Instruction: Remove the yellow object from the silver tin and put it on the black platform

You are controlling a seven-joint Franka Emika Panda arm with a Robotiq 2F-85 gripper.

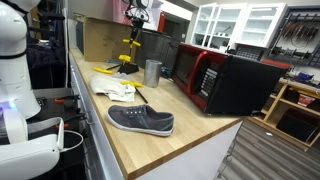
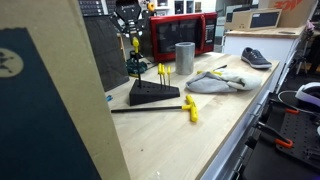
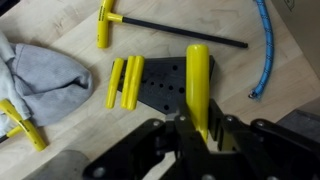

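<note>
Next, my gripper releases the yellow object on the free part of the black platform (image 1: 129, 67) (image 3: 180, 88), next to the yellow handles there.
My gripper (image 3: 203, 128) is shut on the yellow object (image 3: 198, 85), a slim bright-yellow handle that hangs from the jaws. In both exterior views the gripper (image 1: 135, 18) (image 2: 130, 22) holds the yellow object (image 1: 133, 45) (image 2: 135, 45) in the air above the black platform (image 1: 125, 68) (image 2: 153, 93). In the wrist view the black platform (image 3: 165, 85) lies right under the object and bears three yellow handles (image 3: 125, 83). The silver tin (image 1: 152, 72) (image 2: 185, 57) stands upright on the counter beside the platform; it is partly in the wrist view.
A yellow T-handle tool with a black rod (image 3: 105, 22) (image 2: 190, 108) lies by the platform. A grey cloth (image 3: 40, 80) (image 2: 215, 82), a grey shoe (image 1: 140, 120), a black-and-red microwave (image 1: 225, 80) and a blue cable (image 3: 262, 50) are on the wooden counter.
</note>
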